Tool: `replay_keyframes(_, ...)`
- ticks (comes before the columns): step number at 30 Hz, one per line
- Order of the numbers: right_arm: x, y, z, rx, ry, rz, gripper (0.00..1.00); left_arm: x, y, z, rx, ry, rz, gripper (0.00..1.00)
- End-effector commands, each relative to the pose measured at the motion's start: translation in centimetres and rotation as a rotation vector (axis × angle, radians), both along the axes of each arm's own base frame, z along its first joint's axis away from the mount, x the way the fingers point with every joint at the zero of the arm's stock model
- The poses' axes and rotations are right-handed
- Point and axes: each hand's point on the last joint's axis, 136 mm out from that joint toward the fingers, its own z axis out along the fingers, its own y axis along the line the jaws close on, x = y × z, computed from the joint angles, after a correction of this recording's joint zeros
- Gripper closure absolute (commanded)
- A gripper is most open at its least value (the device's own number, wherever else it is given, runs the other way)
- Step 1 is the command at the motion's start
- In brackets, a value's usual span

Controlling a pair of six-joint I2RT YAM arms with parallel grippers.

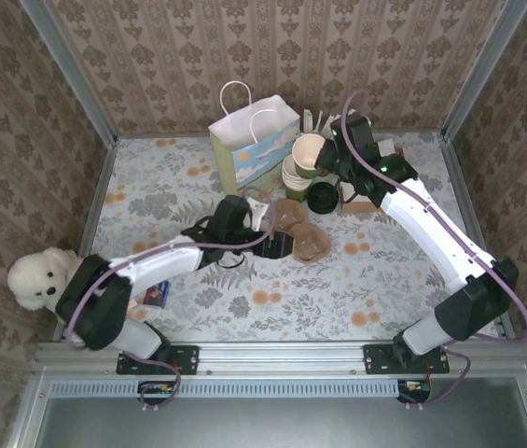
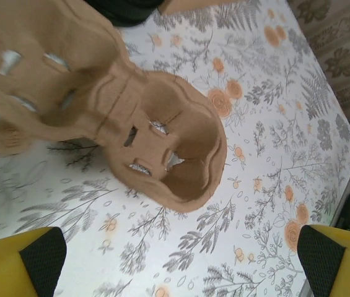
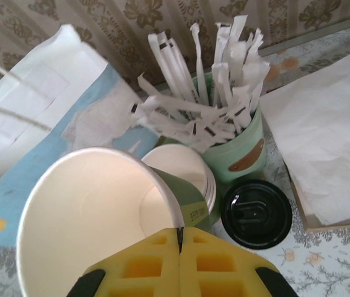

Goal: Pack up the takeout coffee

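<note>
I will put the paper cup down with my right gripper on the flowered table (image 1: 275, 273) beside the brown pulp carrier tray's near end. The paper cup now hangs above a stack of cups.
The brown pulp carrier tray (image 1: 302, 235) lies on the flowered table, seen close in the left wrist view (image 2: 144, 124). My left gripper (image 1: 277, 239) is just left of it, open (image 2: 178, 272), yellow fingers (image 2: 20, 266) spread wide with only tablecloth between them. The tray sits just ahead of the fingertips. My right gripper (image 1: 324, 157) is at the back, shut (image 3: 179, 238) on the wall of a paper cup (image 3: 88, 223), cream inside and green outside. The cup (image 1: 308, 149) hangs tilted above a stack of like cups (image 3: 181, 167).
A white paper bag (image 1: 252, 140) stands open at the back centre. A green cup of white sticks (image 3: 240, 148), a black lid (image 3: 256, 213) and white napkins (image 3: 329, 136) crowd the back right. A teddy bear (image 1: 37, 278) sits at the left edge.
</note>
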Motion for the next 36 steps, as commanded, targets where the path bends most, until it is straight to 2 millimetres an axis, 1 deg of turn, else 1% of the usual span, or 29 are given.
replay_keyframes(1,-1.7,1.2,-0.2,-0.022,0.012,0.069,1.00,1.0,3.3,1.5,0.037,-0.110,0.106,0.00)
replay_keyframes(5,-3.3,2.6,-1.4,-0.042,0.053,0.119,1.00,2.1,7.4,2.7,0.041,-0.122,0.277,0.00)
replay_keyframes(7,-4.3,3.4,-2.6,-0.054,0.086,0.144,1.00,2.5,9.1,3.6,0.005,-0.114,0.357,0.00)
replay_keyframes(10,-5.8,4.8,-3.9,-0.065,0.133,0.190,1.00,2.9,11.3,4.4,-0.036,-0.080,0.438,0.00)
replay_keyframes(12,-6.9,5.9,-5.0,-0.055,0.170,0.231,1.00,3.1,12.5,4.6,-0.038,-0.042,0.492,0.00)
replay_keyframes(14,-8.1,7.0,-6.2,-0.045,0.211,0.271,1.00,3.1,13.3,4.7,-0.043,-0.015,0.521,0.00)
replay_keyframes(17,-9.8,8.5,-8.2,-0.046,0.269,0.330,1.00,2.8,13.6,5.2,-0.040,-0.015,0.520,0.00)
replay_keyframes(20,-11.5,10.1,-10.8,-0.024,0.322,0.405,1.00,2.0,13.2,5.6,-0.039,-0.003,0.468,0.00)
replay_keyframes(22,-12.3,10.4,-11.7,-0.040,0.334,0.433,1.00,1.1,12.7,5.9,-0.046,0.026,0.411,0.00)
replay_keyframes(25,-13.3,10.8,-13.2,-0.060,0.334,0.463,1.00,0.1,12.3,5.9,-0.069,0.064,0.375,0.00)
replay_keyframes(28,-14.1,11.2,-14.5,-0.070,0.336,0.484,1.00,-0.6,12.2,5.6,-0.066,0.086,0.356,0.00)
replay_keyframes(32,-14.6,11.1,-15.7,-0.081,0.341,0.481,1.00,-1.4,11.9,5.2,-0.076,0.107,0.319,0.00)
replay_keyframes(36,-14.4,11.3,-15.9,-0.058,0.307,0.466,1.00,-1.6,11.6,5.5,-0.092,0.098,0.295,0.00)
